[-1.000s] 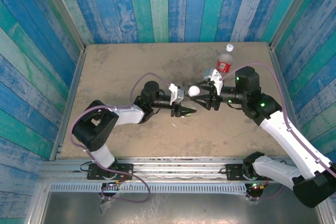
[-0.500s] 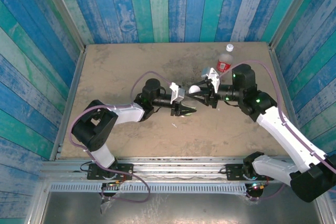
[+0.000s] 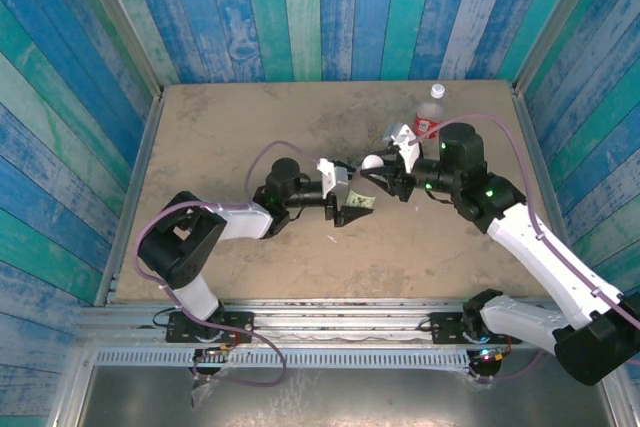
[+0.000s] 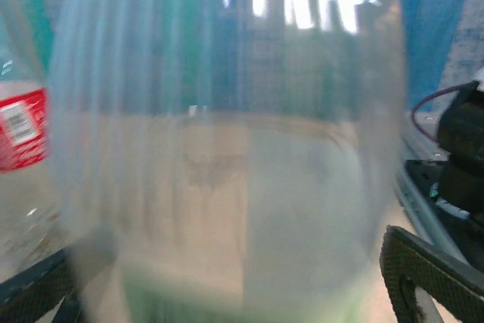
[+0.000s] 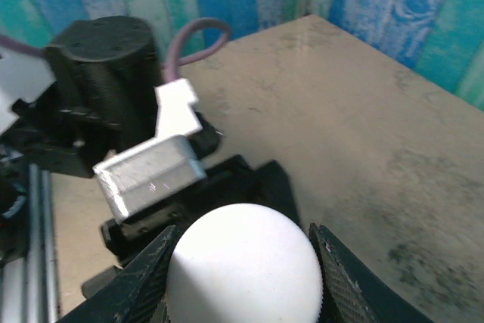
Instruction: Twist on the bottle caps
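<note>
Next, my right gripper releases the capped green bottle on the table [image 3: 359, 179] between my left gripper and the red-labelled bottle.
A clear bottle with a pale green label [image 4: 227, 149] stands very close to the left wrist camera. My left gripper [image 4: 227, 293] is open, its fingers [image 4: 427, 274] spread wide on either side of the bottle. From above, this bottle [image 3: 362, 203] sits between the left gripper's [image 3: 355, 210] parted jaws, with a white cap [image 3: 372, 161] at its top. My right gripper [image 3: 383, 171] is shut on that cap [image 5: 246, 262], with a finger pressed to each side. The red-labelled bottle [image 3: 427, 126] stands at the back right, a white cap [image 3: 437, 92] at its upper end; the same bottle [image 4: 23, 126] appears beside the green one.
Blue and green plank walls enclose the brown table [image 3: 220, 147] on three sides. The left arm's wrist and silver camera block [image 5: 147, 172] sit just behind the held cap. A small pale scrap [image 3: 332, 239] lies on the table near the left gripper.
The left gripper has opened, letting go of the green-labelled bottle, and drawn back slightly. The right gripper has closed on the white cap and shifted a little toward the back.
</note>
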Controlling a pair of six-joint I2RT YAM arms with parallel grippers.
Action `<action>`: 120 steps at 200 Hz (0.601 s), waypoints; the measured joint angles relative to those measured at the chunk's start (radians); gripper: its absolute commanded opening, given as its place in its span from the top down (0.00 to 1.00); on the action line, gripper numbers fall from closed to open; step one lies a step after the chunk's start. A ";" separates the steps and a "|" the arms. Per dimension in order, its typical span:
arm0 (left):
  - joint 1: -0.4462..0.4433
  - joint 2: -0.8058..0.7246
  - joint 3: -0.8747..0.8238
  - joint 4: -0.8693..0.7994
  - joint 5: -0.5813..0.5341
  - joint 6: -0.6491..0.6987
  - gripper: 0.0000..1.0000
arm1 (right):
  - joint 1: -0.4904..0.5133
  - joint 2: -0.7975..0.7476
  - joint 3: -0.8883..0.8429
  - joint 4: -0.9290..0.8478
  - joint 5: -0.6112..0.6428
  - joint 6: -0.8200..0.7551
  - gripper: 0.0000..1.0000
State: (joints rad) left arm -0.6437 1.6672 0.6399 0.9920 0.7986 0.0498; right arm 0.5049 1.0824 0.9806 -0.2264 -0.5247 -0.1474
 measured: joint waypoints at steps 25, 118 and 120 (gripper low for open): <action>0.045 -0.037 -0.107 0.069 -0.113 -0.032 0.06 | 0.000 0.019 -0.003 0.018 0.112 0.017 0.76; 0.109 -0.093 -0.311 0.249 -0.354 -0.106 0.06 | -0.011 0.423 0.097 0.250 0.320 0.095 0.74; 0.110 -0.095 -0.313 0.249 -0.358 -0.106 0.06 | -0.012 0.430 0.101 0.252 0.321 0.095 0.74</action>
State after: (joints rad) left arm -0.5339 1.5726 0.3271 1.2415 0.4408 -0.0563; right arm 0.4931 1.5120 1.0817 0.0257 -0.2035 -0.0521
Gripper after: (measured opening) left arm 0.938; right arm 0.427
